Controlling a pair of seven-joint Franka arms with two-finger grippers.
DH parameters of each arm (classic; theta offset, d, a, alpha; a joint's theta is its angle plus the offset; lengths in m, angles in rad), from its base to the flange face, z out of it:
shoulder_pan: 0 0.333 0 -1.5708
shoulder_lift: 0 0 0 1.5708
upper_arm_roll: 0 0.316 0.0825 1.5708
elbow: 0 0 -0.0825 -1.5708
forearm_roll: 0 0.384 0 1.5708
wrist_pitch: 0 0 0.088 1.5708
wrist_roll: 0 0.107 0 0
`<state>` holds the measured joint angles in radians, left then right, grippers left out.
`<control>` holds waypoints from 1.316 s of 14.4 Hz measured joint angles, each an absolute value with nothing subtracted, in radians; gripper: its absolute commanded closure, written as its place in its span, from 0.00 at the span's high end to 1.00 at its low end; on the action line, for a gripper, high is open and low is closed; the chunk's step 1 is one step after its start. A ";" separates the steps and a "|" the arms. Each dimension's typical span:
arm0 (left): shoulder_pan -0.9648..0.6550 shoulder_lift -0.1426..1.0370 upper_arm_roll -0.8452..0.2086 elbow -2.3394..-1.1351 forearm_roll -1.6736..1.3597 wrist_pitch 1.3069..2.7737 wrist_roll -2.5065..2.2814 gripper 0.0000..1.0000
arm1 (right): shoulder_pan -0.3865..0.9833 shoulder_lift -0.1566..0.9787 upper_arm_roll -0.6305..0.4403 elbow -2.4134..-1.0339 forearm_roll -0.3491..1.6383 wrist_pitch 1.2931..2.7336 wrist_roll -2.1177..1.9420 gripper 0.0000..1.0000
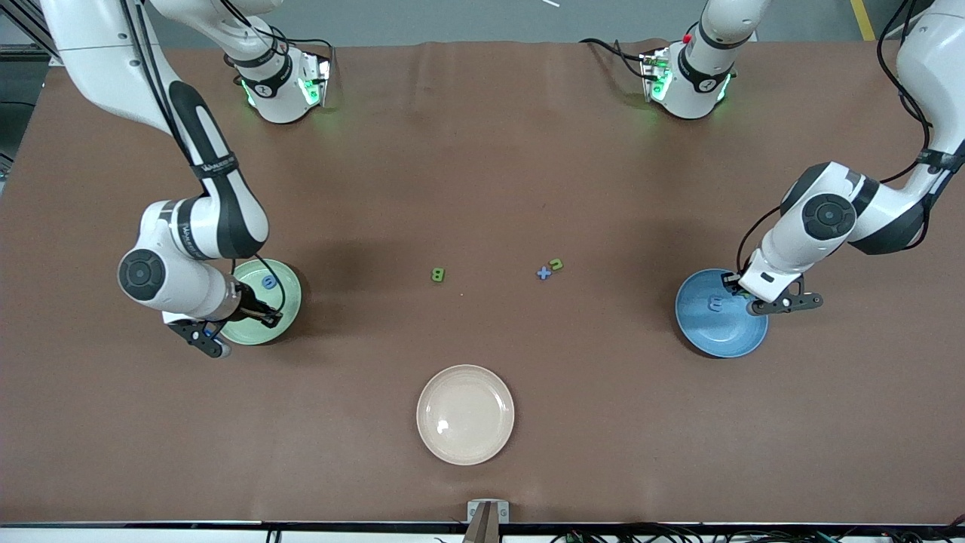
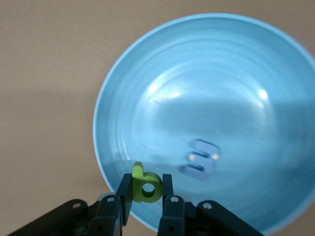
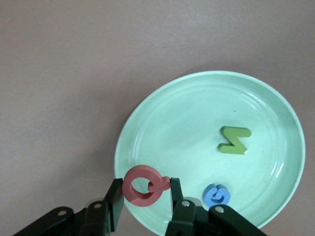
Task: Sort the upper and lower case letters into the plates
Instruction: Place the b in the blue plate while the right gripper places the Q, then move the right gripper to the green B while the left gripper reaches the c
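Observation:
Next, I release the green lowercase b, now over the blue plate's rim, from my left gripper in the blue plate, setting it between the pale blue letter and the plate's rim [image 1: 743, 308] [image 2: 143, 151].
My left gripper [image 2: 145, 180] is shut on a green lowercase b [image 2: 148, 190] and holds it over the rim of the blue plate [image 2: 118, 93]. A pale blue letter [image 2: 201, 160] lies in that plate, which stands at the left arm's end of the table [image 1: 716, 332]. My right gripper [image 3: 145, 191] is shut on a red Q [image 3: 142, 185] over the rim of the mint green plate [image 3: 147, 118]. A green letter [image 3: 235, 139] and a blue letter [image 3: 216, 194] lie in it. The mint plate [image 1: 283, 309] stands at the right arm's end.
A green B [image 1: 438, 274], a blue plus sign [image 1: 543, 273] and a small green letter [image 1: 556, 264] lie on the brown table between the plates. A cream-beige plate [image 1: 465, 414] stands nearer the front camera, at mid-table.

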<state>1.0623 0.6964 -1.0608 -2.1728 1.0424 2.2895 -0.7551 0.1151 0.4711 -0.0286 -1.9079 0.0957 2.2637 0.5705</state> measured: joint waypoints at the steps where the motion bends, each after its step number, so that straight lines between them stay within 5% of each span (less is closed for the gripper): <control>1: 1.062 0.708 -1.046 -2.172 1.061 2.308 -0.751 0.00 | 0.114 0.474 -0.028 -1.911 0.096 2.264 0.566 0.02; 8: 1.012 0.734 -0.986 -2.144 1.073 2.347 -0.736 0.03 | 0.111 0.486 -0.019 -1.989 0.096 2.313 0.541 0.05; 10: 1.011 0.734 -0.986 -2.141 1.073 2.347 -0.736 0.24 | 0.105 0.487 -0.020 -2.004 0.096 2.318 0.533 0.09; 11: 1.011 0.734 -0.986 -2.140 1.073 2.347 -0.737 0.48 | 0.103 0.487 -0.020 -2.009 0.096 2.319 0.531 0.14; 12: 1.011 0.734 -0.986 -2.138 1.073 2.347 -0.737 0.96 | 0.102 0.487 -0.020 -2.012 0.096 2.319 0.529 0.33; 13: 1.011 0.734 -0.987 -2.137 1.073 2.347 -0.737 1.00 | 0.102 0.487 -0.020 -2.014 0.096 2.320 0.528 0.77; 14: 1.011 0.734 -0.990 -2.135 1.073 2.347 -0.737 1.00 | 0.102 0.487 -0.020 -2.014 0.096 2.320 0.528 1.00; 19: 1.014 0.728 -1.111 -2.122 0.968 2.244 -0.768 1.00 | 0.102 0.486 -0.016 -2.011 0.096 2.323 0.526 1.00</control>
<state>1.0142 0.7283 -1.1112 -2.1222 0.9679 2.2443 -0.7680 0.1020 0.4864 -0.0161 -2.0113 0.0958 2.3226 0.5262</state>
